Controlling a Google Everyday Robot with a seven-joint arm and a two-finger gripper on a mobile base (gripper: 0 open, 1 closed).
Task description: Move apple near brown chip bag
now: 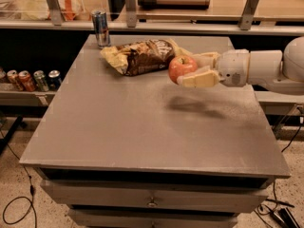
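Next, I let go of the apple with my gripper on the grey table (pixel 163 61), right up against the end of the brown chip bag that is closest to my arm.
The apple (pixel 182 68) is red-orange and round, held in the air above the grey table (pixel 142 122), with its shadow on the table below. My gripper (pixel 190 69) comes in from the right and is shut on the apple, one pale finger (pixel 198 79) in front of it and one behind. The brown chip bag (pixel 142 56) lies wrinkled at the back of the table, dark brown with pale yellow ends. The apple hangs just right of and in front of the bag's right end.
A tall blue-silver can (pixel 100 28) stands at the table's back left corner. Several soda cans (pixel 28 79) sit on a low shelf to the left. A counter with rail posts (pixel 129 6) runs behind the table. Cables lie on the floor.
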